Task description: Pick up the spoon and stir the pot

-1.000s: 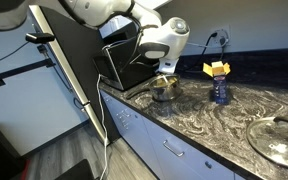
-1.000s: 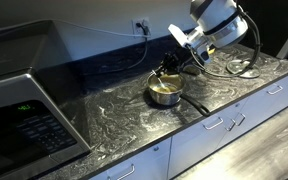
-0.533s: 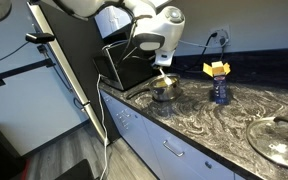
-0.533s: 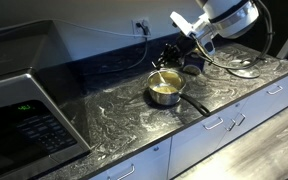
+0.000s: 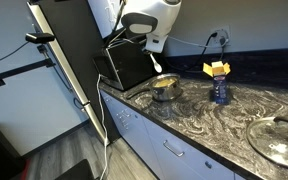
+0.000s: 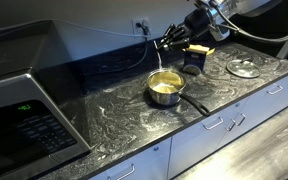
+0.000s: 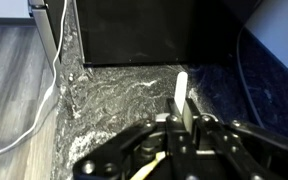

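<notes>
I should set the white spoon on the marbled counter [image 5: 201, 112] between the pot and glass lid.
The small steel pot [image 5: 164, 88] with a yellowish inside stands on the marbled counter in both exterior views [image 6: 165, 88]. My gripper [image 5: 154, 45] hangs well above the pot, clear of it, and also shows in an exterior view [image 6: 172, 41]. In the wrist view the gripper [image 7: 180, 120] is shut on the white spoon [image 7: 181, 88], which sticks out straight between the fingertips. The pot is mostly hidden behind the gripper in the wrist view.
A black microwave [image 5: 124, 62] stands behind the pot and also shows in an exterior view [image 6: 24, 105]. A blue box with a yellow top [image 5: 219, 88] stands near the pot. A large glass lid [image 5: 279, 140] lies further along the counter. A cable runs from the wall socket [image 6: 140, 24].
My gripper has lifted up and away from the pot with the spoon in it. The pot has stayed in place.
</notes>
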Robot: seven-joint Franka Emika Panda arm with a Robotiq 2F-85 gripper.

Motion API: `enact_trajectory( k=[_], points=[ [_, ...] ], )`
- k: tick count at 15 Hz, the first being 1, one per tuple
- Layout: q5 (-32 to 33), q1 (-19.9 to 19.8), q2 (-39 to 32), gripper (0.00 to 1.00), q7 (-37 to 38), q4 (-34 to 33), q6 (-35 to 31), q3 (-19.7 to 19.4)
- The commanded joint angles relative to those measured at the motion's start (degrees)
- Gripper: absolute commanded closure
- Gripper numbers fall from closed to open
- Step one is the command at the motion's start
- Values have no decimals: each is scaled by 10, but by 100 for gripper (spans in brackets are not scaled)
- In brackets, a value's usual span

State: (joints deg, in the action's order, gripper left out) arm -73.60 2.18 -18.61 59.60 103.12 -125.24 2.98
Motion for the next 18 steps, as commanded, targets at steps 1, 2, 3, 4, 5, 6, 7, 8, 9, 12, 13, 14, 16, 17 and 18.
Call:
enact_trajectory(
  k=[1,2,3,4,5,6,7,8,9,12,13,14,16,17,18],
  points=[
    [-51,-13,29,97,-23,33,35,-4],
    [-46,-11,37,97,-30,40,22,-9],
    [-34,-8,47,97,-32,48,7,-15],
    [-18,-5,59,97,-32,58,-13,-22],
    [-6,-1,69,97,-32,67,-37,-28],
    [16,3,80,97,-22,77,-69,-33],
    [42,7,89,97,-7,86,-100,-37],
    [67,9,99,97,7,98,-131,-40],
    [95,12,107,97,23,109,-162,-41],
    [204,18,117,97,114,139,-243,-44],
    [251,20,117,97,158,149,-261,-47],
    [300,22,113,97,206,155,-273,-50],
    [404,22,98,97,303,164,-277,-61],
    [455,21,91,97,350,165,-268,-68],
    [506,19,85,97,398,163,-252,-75]
  ],
)
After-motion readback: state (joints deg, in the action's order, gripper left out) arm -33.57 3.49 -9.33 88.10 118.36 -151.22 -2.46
